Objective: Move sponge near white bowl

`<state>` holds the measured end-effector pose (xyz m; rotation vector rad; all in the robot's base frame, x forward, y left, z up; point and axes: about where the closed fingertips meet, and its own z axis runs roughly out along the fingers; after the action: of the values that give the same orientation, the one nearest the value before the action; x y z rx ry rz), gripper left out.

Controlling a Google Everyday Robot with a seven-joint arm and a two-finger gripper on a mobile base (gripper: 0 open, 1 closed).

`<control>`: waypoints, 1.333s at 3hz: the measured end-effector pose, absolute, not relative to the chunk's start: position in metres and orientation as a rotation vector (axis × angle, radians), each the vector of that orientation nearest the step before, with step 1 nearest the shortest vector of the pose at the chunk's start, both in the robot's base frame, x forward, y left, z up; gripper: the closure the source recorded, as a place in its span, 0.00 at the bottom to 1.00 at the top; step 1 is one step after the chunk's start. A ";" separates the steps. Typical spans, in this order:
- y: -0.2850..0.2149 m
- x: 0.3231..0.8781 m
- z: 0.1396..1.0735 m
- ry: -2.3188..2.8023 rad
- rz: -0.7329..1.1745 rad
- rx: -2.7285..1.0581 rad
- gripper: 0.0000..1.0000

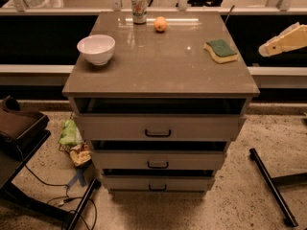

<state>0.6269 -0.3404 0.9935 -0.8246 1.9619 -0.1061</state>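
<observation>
My gripper will grip the near end of the sponge (226, 56) next, leaving the sponge's far end free.
The sponge (220, 51), pale yellow with a dark green top, lies flat near the right edge of the cabinet top. The white bowl (96, 49) stands upright near the left edge, far from the sponge. My gripper (265, 50) reaches in from the right edge of the view. It hovers to the right of the sponge, beyond the cabinet's edge and a little apart from the sponge. It holds nothing that I can see.
A drinks can (139, 6) and an orange fruit (160, 24) stand at the back of the cabinet top (163, 71). The cabinet has three drawers with dark handles. Cables, a green bag (70, 133) and dark stand legs lie on the floor.
</observation>
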 end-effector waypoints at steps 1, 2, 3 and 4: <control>-0.327 0.664 0.980 1.894 0.017 -0.793 0.00; -0.319 0.707 0.961 1.864 0.119 -0.760 0.00; -0.315 0.769 0.909 1.888 0.210 -0.713 0.00; -0.315 0.769 0.909 1.888 0.210 -0.713 0.00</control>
<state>0.7691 -0.3152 0.9087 -0.7132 1.8878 0.2100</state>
